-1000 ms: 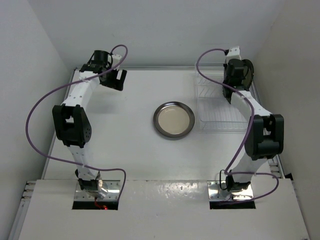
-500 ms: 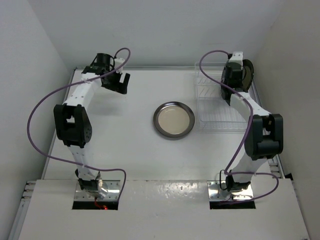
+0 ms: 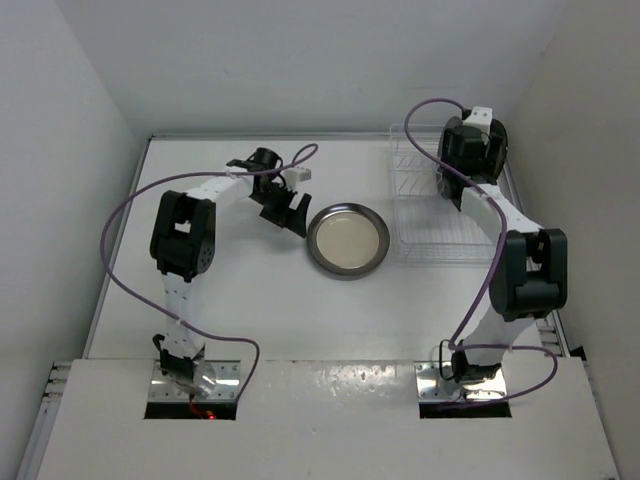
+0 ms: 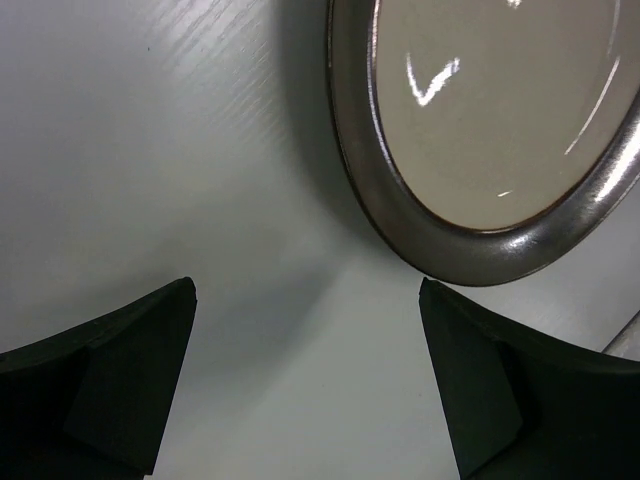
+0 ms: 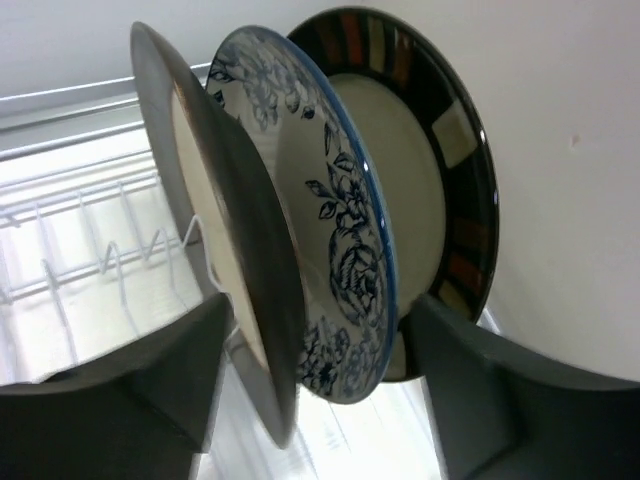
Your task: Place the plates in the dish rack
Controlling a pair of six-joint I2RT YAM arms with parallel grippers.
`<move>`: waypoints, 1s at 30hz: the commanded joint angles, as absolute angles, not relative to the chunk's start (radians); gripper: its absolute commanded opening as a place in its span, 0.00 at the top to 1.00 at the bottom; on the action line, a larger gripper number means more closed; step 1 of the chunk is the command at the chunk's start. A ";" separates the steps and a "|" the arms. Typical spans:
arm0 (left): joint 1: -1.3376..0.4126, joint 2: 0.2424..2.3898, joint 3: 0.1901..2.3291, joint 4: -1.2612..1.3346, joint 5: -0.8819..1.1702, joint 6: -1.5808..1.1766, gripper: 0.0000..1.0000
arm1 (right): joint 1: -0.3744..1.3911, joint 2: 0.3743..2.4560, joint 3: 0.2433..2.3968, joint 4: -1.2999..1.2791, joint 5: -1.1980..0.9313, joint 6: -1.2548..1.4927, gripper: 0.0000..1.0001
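Observation:
Next, my left gripper should go to the flat grey-rimmed plate and close on the plate's rim (image 3: 314, 230) (image 4: 392, 222), on the side away from the dish rack.
One grey-rimmed plate (image 3: 348, 240) with a cream centre lies flat in the middle of the table. My left gripper (image 3: 290, 208) stands open just left of it, low over the table. In the left wrist view the plate (image 4: 490, 130) is just ahead of my right fingertip, and only bare table lies between the fingers (image 4: 110, 380). My right gripper (image 3: 470, 150) is over the far end of the dish rack (image 3: 430, 215). Three plates stand on edge there: a grey-rimmed plate (image 5: 235, 270), a blue floral plate (image 5: 340, 250) and a dark checked-rim plate (image 5: 460, 180). The right gripper (image 5: 315, 380) is open, straddling the first two.
White walls close in the table at the back and on both sides. The rack's thin prongs (image 5: 80, 250) stand free on its near side. Purple cables loop off both arms. The right wall runs close behind the racked plates.
My left arm has swung from the far left corner to the flat plate's left edge. My right gripper has come open over the racked plates and barely shifted.

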State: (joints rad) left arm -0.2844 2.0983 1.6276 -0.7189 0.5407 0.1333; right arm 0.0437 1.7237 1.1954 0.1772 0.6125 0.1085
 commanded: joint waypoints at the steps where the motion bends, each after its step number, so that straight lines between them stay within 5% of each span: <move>1: -0.273 2.120 1.666 -0.678 0.558 0.075 0.01 | 0.041 1.637 1.224 0.143 0.575 0.138 0.21; 5: -0.294 2.189 1.706 -0.678 0.604 0.042 0.01 | 0.043 1.594 1.271 0.036 0.528 0.143 0.02; 15: -0.304 2.296 1.715 -0.626 0.782 -0.048 0.08 | 0.054 1.428 1.214 -0.037 0.453 0.143 0.01; 19: -0.325 2.306 1.715 -0.626 0.782 -0.069 0.25 | 0.063 1.349 1.142 -0.022 0.430 0.150 0.01; 28: -0.376 2.367 1.715 -0.617 0.730 -0.089 0.38 | 0.063 1.178 1.026 0.009 0.434 0.158 0.01; 30: -0.376 2.394 1.724 -0.617 0.741 -0.089 0.54 | 0.064 1.154 1.016 0.006 0.436 0.161 0.01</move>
